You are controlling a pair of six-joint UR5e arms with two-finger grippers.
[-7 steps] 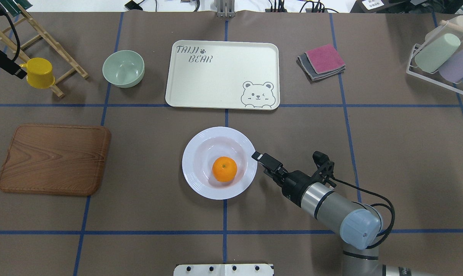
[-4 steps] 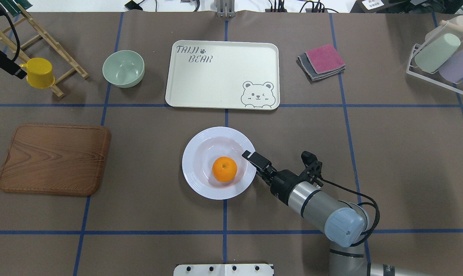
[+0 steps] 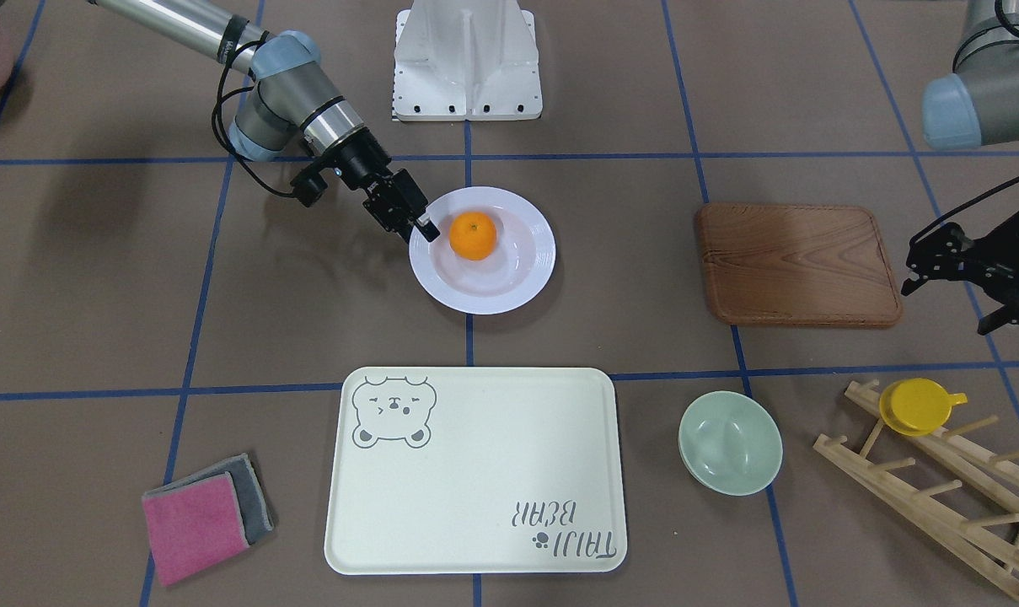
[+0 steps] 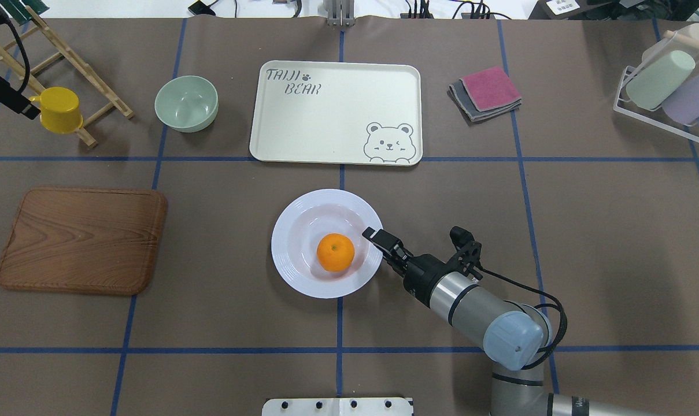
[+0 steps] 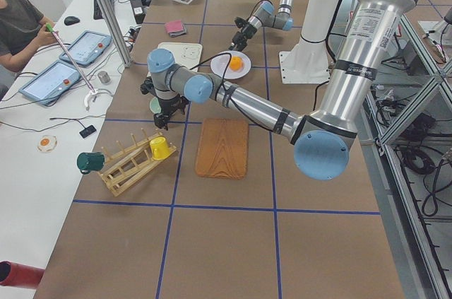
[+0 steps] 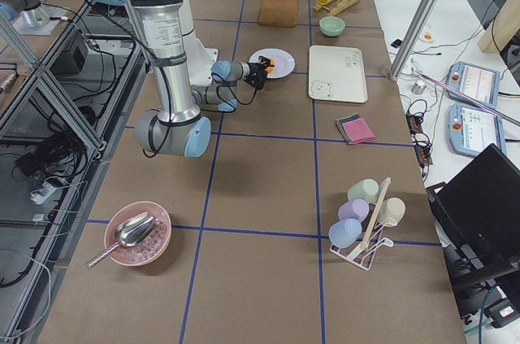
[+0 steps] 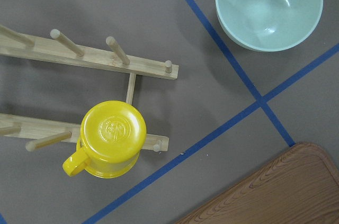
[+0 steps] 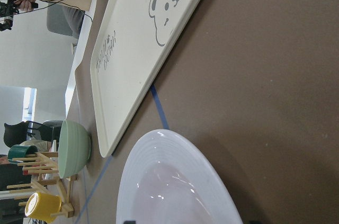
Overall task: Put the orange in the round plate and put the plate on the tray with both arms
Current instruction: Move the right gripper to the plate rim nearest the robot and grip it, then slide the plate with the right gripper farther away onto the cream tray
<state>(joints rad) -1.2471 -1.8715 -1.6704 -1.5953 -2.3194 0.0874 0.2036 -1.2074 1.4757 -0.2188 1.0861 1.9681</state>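
Next, my right gripper sets the white round plate, now in the middle of the table, down on the cream tray (image 3: 482, 471) (image 8: 135, 29) between the bear face and the lettering.
The orange (image 4: 335, 252) lies in the white round plate (image 4: 294, 263) in the middle of the table, also seen from the front (image 3: 473, 234). My right gripper (image 4: 372, 235) is at the plate's right rim, one finger above the rim and one below; its jaws stand open around it. In the right wrist view the plate's rim (image 8: 175, 155) fills the bottom and the cream tray (image 8: 132, 60) lies beyond. The tray (image 4: 326, 124) sits behind the plate with nothing on it. My left gripper (image 3: 947, 299) hangs open and holds nothing, far left near the yellow cup (image 4: 60, 108).
A wooden board (image 4: 82, 240) lies left of the plate. A pale-green bowl (image 4: 186, 103) and a wooden rack (image 4: 66, 63) stand at the back left. Folded cloths (image 4: 487, 92) and a cup rack (image 4: 667, 86) are at the back right.
My right gripper has slid left onto the plate's rim. The plate with the orange has shifted slightly left. The left arm has not moved.
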